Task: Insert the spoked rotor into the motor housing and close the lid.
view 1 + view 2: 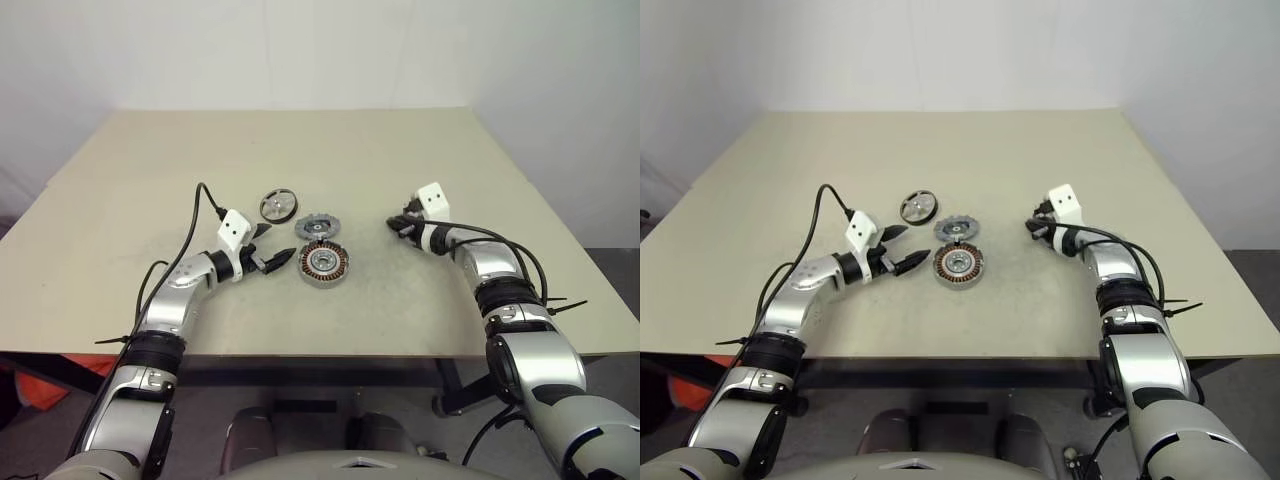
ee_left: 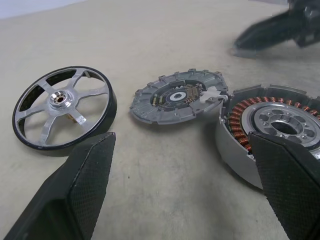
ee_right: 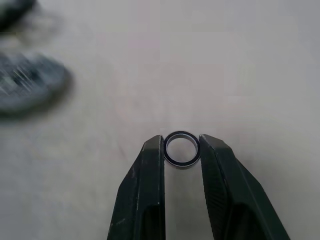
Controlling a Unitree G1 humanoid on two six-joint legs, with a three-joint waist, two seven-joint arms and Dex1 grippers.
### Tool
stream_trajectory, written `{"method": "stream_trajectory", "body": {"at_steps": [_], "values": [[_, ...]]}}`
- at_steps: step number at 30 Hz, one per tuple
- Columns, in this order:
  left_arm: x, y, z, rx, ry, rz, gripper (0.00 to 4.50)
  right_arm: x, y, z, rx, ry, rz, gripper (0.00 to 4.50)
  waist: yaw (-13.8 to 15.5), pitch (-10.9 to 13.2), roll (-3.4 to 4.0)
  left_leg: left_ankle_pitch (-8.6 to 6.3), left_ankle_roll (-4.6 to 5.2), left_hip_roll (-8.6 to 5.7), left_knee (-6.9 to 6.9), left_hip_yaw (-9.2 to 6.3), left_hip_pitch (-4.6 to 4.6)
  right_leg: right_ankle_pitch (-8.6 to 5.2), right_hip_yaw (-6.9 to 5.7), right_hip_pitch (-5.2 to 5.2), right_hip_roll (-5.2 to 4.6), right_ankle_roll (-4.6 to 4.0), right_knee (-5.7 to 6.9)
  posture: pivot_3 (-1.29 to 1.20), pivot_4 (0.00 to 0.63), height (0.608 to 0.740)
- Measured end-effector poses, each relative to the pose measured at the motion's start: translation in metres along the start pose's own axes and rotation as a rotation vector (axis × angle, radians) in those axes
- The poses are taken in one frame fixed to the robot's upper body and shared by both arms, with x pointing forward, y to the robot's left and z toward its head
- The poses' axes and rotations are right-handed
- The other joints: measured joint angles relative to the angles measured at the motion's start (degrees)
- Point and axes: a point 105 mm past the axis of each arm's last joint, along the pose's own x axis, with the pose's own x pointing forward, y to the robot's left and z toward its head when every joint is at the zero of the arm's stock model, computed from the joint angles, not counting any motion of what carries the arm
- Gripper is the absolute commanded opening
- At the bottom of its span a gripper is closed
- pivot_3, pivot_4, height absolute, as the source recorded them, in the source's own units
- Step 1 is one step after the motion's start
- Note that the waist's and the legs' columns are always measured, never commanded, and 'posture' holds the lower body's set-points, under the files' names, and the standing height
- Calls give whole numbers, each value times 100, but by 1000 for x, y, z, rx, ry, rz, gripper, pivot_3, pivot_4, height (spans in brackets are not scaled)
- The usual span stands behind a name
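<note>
I will use my right gripper to release the small metal ring onto the motor housing's centre hub (image 1: 323, 260), inside the copper windings.
On the beige table lie three round parts. The spoked rotor (image 1: 279, 205), silver-faced with a dark rim, is the farthest one. Beside it is the lid (image 1: 313, 226), a dull grey notched disc. The motor housing (image 1: 323, 263) with copper windings sits nearest me, touching the lid's edge. My left gripper (image 1: 278, 243) stands open just left of the housing, low over the table, with nothing between its fingers; its wrist view shows the rotor (image 2: 62, 112), lid (image 2: 177, 97) and housing (image 2: 280, 125). My right gripper (image 1: 393, 224) hovers right of the parts, shut on a small metal ring (image 3: 181, 163).
The table (image 1: 450, 160) reaches wide bare stretches toward the far edge and both sides. Its near edge runs just below my forearms. A plain white wall stands behind it.
</note>
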Motion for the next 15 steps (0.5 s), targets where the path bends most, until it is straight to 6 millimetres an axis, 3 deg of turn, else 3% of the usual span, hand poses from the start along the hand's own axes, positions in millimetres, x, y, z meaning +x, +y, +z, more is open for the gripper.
{"method": "stream_trajectory", "body": {"at_steps": [3, 6, 11, 15], "values": [[0, 0, 0, 1, 1, 0, 4500, -3, 21, 20, -21, -56, 78, 618, 15, 0, 0, -1, 2, 0, -2, 0, 2, 0, -1, 0, 0, 0, -4, 0, 0, 740], [0, 0, 0, 0, 1, -2, 4500, -6, 56, 26, -13, -62, 192, 618, 17, 0, 0, -2, 3, -1, -4, -1, 4, -1, -1, 1, -1, 1, -9, 0, 0, 740], [1, -1, 0, -1, -1, -5, 4500, -5, 113, 7, -6, 8, 351, 618, 9, 0, 0, 0, -2, -3, -9, -1, 12, -1, 0, 1, -2, 3, -13, 0, 0, 740], [1, -1, 0, -1, -1, -5, 4500, -4, 122, -1, 9, 51, 362, 618, 2, 0, 0, 2, -5, -6, -9, -2, 12, -1, 1, 1, -5, 5, -14, 0, 0, 740]]}}
